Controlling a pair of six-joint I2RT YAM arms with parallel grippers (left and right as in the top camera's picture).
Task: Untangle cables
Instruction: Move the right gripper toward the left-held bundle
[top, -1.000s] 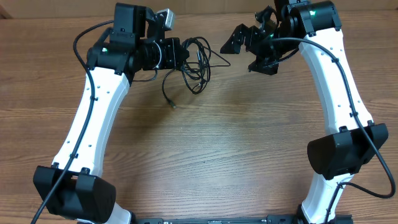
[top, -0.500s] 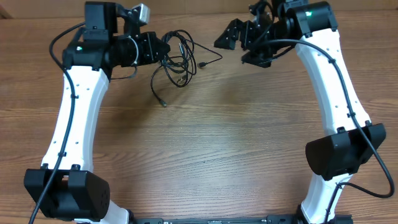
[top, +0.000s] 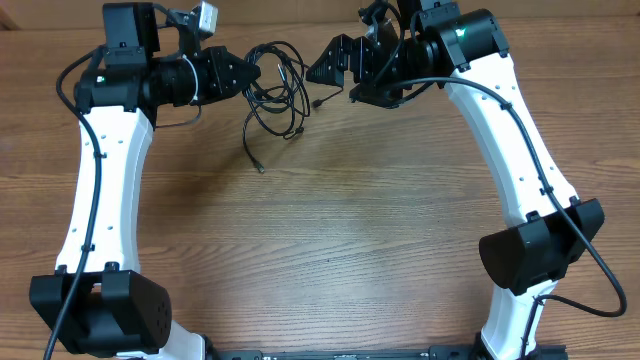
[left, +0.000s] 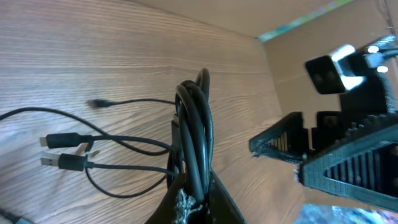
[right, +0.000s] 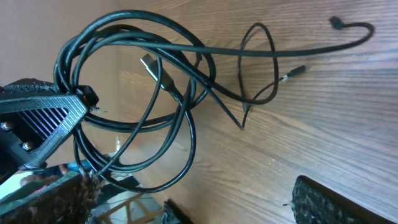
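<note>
I should move my right gripper in next and grab the outer loop of the cables (top: 305, 80) (right: 191, 144), on the side opposite my left gripper.
The cables (top: 278, 88) are thin black cords in a tangle of loops near the table's far edge, with one tail trailing toward me to a small plug (top: 259, 167). My left gripper (top: 243, 73) is shut on the left side of the tangle. In the left wrist view the gathered strands (left: 196, 127) rise straight out of the closed fingertips (left: 186, 200), and two USB plugs (left: 63, 152) lie to the left. My right gripper (top: 338, 70) stands open just right of the tangle, nothing between its fingers. The right wrist view shows the loops (right: 134, 93) ahead of the wide-apart right gripper (right: 199, 205).
Wooden table (top: 350, 240) under both arms. The far edge of the table runs just behind the grippers. Thick black wires run along the white arms (top: 95, 190).
Both grippers have moved left along the far edge. The left one carried the tangle with it; the right one followed, still open, and now sits closer to the loops.
</note>
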